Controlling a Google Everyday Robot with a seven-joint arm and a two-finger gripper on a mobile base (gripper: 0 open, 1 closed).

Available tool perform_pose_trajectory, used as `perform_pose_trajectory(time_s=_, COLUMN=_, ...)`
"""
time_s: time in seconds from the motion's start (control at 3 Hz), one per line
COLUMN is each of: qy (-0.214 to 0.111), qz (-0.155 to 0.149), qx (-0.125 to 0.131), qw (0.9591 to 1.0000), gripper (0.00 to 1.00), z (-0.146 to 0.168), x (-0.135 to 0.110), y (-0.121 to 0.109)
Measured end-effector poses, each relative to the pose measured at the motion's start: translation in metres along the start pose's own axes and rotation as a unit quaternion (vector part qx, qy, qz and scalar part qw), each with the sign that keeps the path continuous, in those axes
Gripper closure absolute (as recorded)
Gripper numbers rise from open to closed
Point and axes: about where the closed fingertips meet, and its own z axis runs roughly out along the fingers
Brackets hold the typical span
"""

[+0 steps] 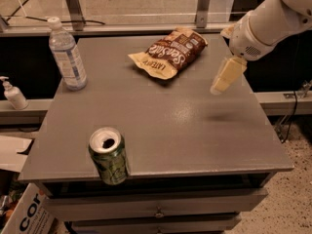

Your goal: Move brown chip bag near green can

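Observation:
I should grip the back end [197, 40] of the brown chip bag, opposite its cream-yellow end band.
The brown chip bag [170, 52] lies flat at the back middle of the grey table [195, 126], its cream-yellow end band pointing to the front left. The green can [108, 156] stands upright at the table's front left edge, with its silver top open. My gripper [226, 75] hangs from the white arm [268, 26] above the table's right side. It is to the right of the bag, a little in front of it and apart from it, and holds nothing. The can is far from the bag.
A clear plastic water bottle [67, 55] stands at the table's back left. A small pump bottle [13, 94] sits on a ledge to the left. A cardboard box [27, 213] is on the floor at the lower left. Drawers [156, 208] are under the tabletop.

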Motion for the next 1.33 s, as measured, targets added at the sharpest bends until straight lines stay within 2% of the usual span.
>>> perform_pose_trajectory(time_s=0.33, qy=-0.036, qz=0.010, qx=0.017, qw=0.9992, gripper=0.00, z=0.016, x=-0.002, y=-0.023)
perform_pose_trajectory(time_s=0.67, qy=-0.073, qz=0.035, qx=0.033, qw=0.9962, gripper=0.00, z=0.039, x=-0.008, y=-0.057)
perform_pose_trajectory(time_s=1.0, qy=-0.095, qz=0.055, qx=0.042, qw=0.9931, gripper=0.00, z=0.067, x=-0.017, y=-0.086)
perform_pose_trajectory(time_s=1.33, qy=-0.105, qz=0.070, qx=0.037, qw=0.9913, gripper=0.00, z=0.097, x=-0.029, y=-0.102)
